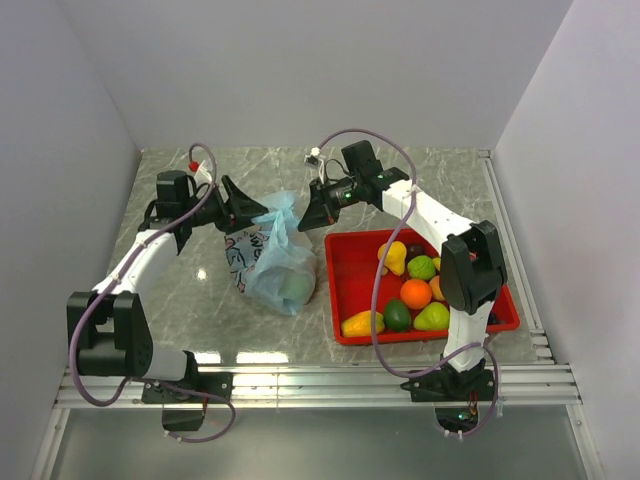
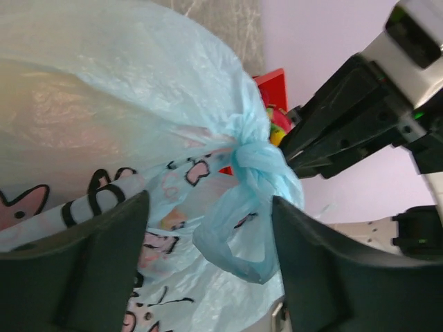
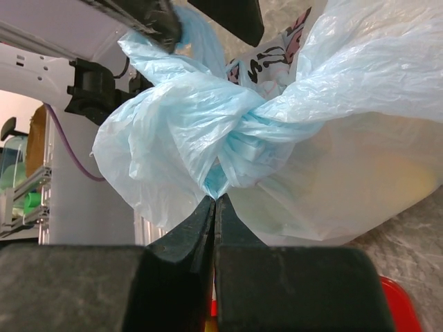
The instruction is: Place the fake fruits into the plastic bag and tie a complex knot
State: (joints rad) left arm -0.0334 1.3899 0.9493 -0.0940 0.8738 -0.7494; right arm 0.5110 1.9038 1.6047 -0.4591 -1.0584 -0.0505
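Observation:
I should turn my left gripper, pinch the loop's end (image 2: 242,266) and pull it away from my right gripper, as the bag's handle loop sticks out short from the loose knot.
The light-blue plastic bag (image 1: 281,266) stands on the table between my two grippers, with a pale green fruit showing through its wall. Its handles are twisted into a knot (image 2: 255,160), which also shows in the right wrist view (image 3: 239,142). My left gripper (image 2: 208,232) is open, and its jaws straddle a loose blue handle loop (image 2: 235,242) below the knot without touching it. My right gripper (image 3: 214,199) is shut, with its tips pinching blue plastic at the underside of the knot. Several fake fruits (image 1: 415,293) lie in the red tray.
The red tray (image 1: 347,262) sits right of the bag, under the right arm, and holds an orange, limes, mangoes and a yellow pear. Grey walls close in the marble table on three sides. A metal rail runs along the near edge (image 1: 320,378).

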